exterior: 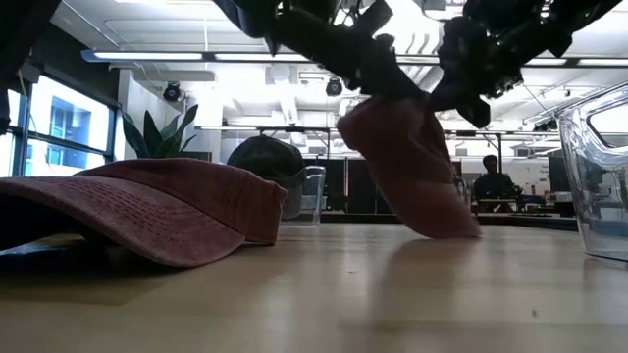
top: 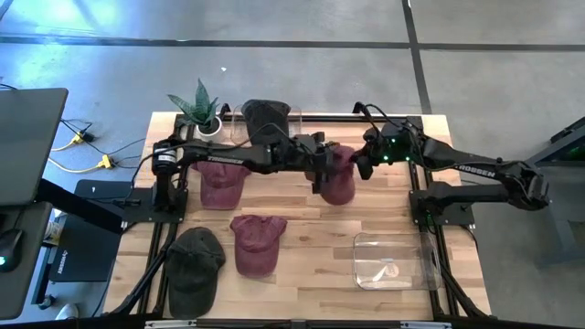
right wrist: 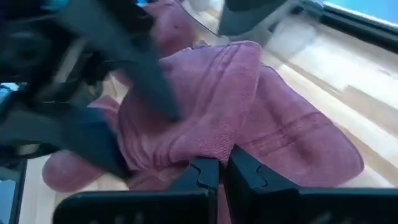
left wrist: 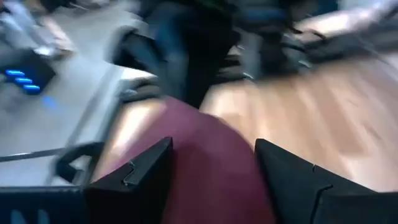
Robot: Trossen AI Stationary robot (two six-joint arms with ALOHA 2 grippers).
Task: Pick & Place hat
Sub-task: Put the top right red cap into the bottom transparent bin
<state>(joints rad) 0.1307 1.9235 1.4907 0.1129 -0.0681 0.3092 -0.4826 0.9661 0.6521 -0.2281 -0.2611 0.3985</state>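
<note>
My right gripper is on a fold of the maroon hat, which hangs twisted below my left gripper, so next I open my right gripper, turn the hat and take its upper side (top: 348, 161).
A maroon hat (top: 340, 183) hangs at the table's middle, toward the far side, with my left gripper (top: 322, 170) shut on it; it also shows in the low view as the maroon hat (exterior: 412, 167). My right gripper (top: 366, 166) is shut just to the right of the hat, its fingertips (right wrist: 219, 169) close against the cloth. Other hats lie on the table on their open undersides: a maroon one (top: 219, 185), another maroon one (top: 256, 243) and a dark green one (top: 195, 265). My left gripper has the hat's upper part (left wrist: 208, 155) between its two fingers (left wrist: 146, 171), coming from the table's left and slanting a little downward. The hat hangs tilted below the fingers, and its lower end (exterior: 456, 227) reaches down to about the table top. My right gripper's shut fingertips stand right at the hat's cloth (right wrist: 211, 134); I cannot tell whether they touch it.
A clear container (top: 388, 261) stands at the near right. A second clear container at the far edge holds a dark hat (top: 266, 115), beside a potted plant (top: 199, 110). A laptop (top: 27, 137) sits off the table's left.
</note>
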